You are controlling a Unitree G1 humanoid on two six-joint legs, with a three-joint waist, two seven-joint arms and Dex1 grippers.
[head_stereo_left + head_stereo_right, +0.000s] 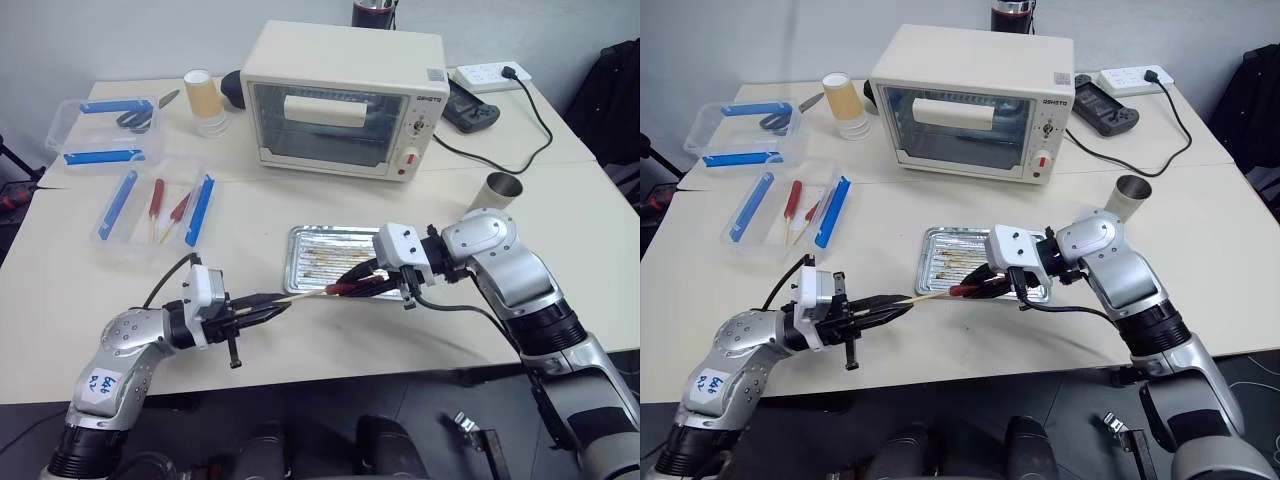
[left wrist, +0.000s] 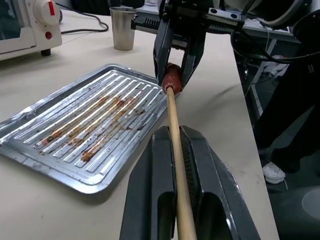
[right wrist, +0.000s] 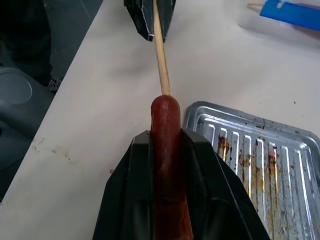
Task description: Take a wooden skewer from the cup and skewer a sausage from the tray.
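The skewered end of the sausage sticks out past the fingers of my right gripper, so that gripper should open and take the sausage closer to where (image 3: 166, 122) the skewer goes in.
My left gripper (image 1: 268, 308) is shut on the wooden skewer (image 1: 305, 294), which it holds level above the table, pointing right. The skewer's tip (image 3: 165, 90) sits in the end of the reddish-brown sausage (image 3: 166, 150). My right gripper (image 1: 350, 283) is shut on that sausage, holding it over the near edge of the silver tray (image 1: 310, 250). The tray's ridged bottom (image 2: 90, 125) has brown grease stains and nothing lying in it. The grey metal cup (image 1: 497, 192) stands upright to the right, behind my right arm.
A cream toaster oven (image 1: 340, 100) stands behind the tray. Clear plastic boxes (image 1: 150, 210) with blue items and sausages on wooden skewers lie at the left. A paper cup (image 1: 203, 100) stands at the back left. A power strip (image 1: 490, 75) with its cable lies at the back right.
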